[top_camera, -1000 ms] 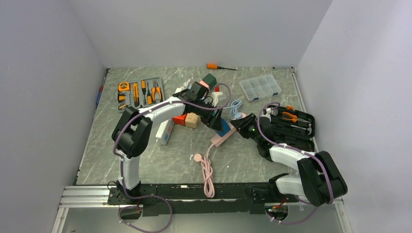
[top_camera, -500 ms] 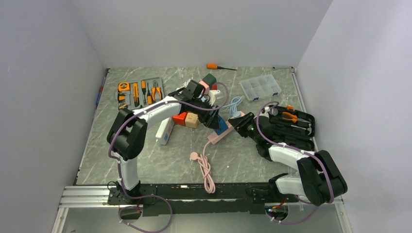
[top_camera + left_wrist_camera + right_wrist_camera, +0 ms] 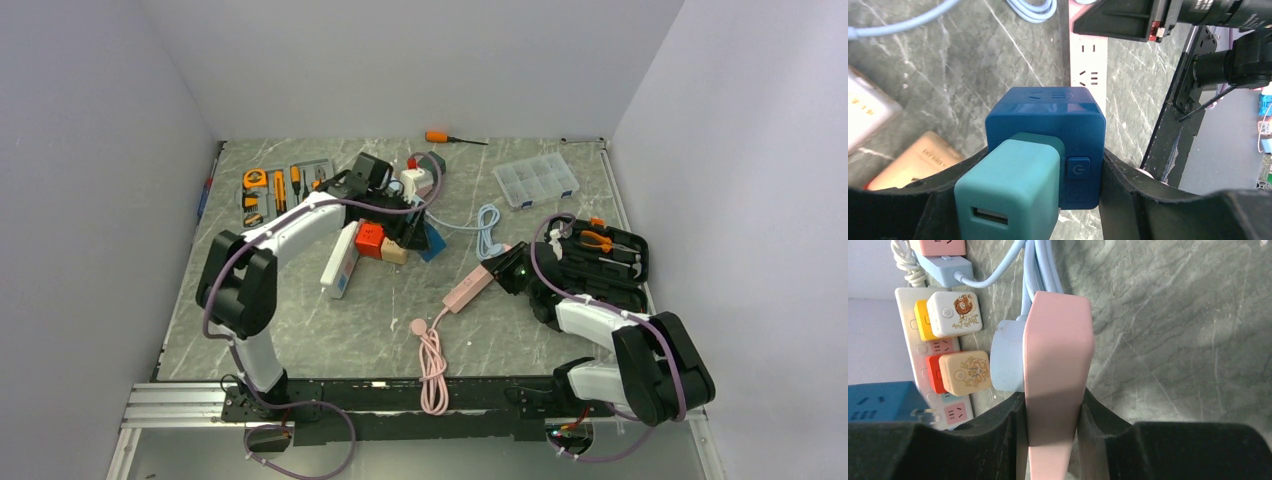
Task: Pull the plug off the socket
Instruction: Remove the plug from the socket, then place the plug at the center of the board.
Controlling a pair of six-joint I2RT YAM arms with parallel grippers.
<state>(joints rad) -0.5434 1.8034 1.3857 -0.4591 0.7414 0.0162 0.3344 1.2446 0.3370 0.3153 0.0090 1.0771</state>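
Note:
The right gripper crowds the pink strip's light blue plug; it should grip nearer the pink strip's middle (image 3: pixel 467 289) before the left gripper pulls the plug.
My left gripper (image 3: pixel 1043 172) is shut on a blue cube plug (image 3: pixel 1045 127) with a teal USB charger (image 3: pixel 1005 195) stuck in its face. In the top view the cube (image 3: pixel 432 241) is held near the table's middle back, apart from the pink power strip (image 3: pixel 468 288). My right gripper (image 3: pixel 1053 420) is shut on the end of that pink strip (image 3: pixel 1058 355). The strip's socket face (image 3: pixel 1089 65) shows bare in the left wrist view. The blue cube also shows at the lower left of the right wrist view (image 3: pixel 880 402).
A white power strip (image 3: pixel 342 262) carries red (image 3: pixel 368 240) and beige (image 3: pixel 393 252) cube plugs. A light blue cable (image 3: pixel 487 225), a coiled pink cord (image 3: pixel 430 355), an orange tool tray (image 3: pixel 285 190), a clear organizer (image 3: pixel 537 180) and a black tool case (image 3: pixel 600 262) lie around.
My left gripper has drawn the blue cube back and left, off the pink strip. The strip, raised before, now lies lower and further right in my right gripper.

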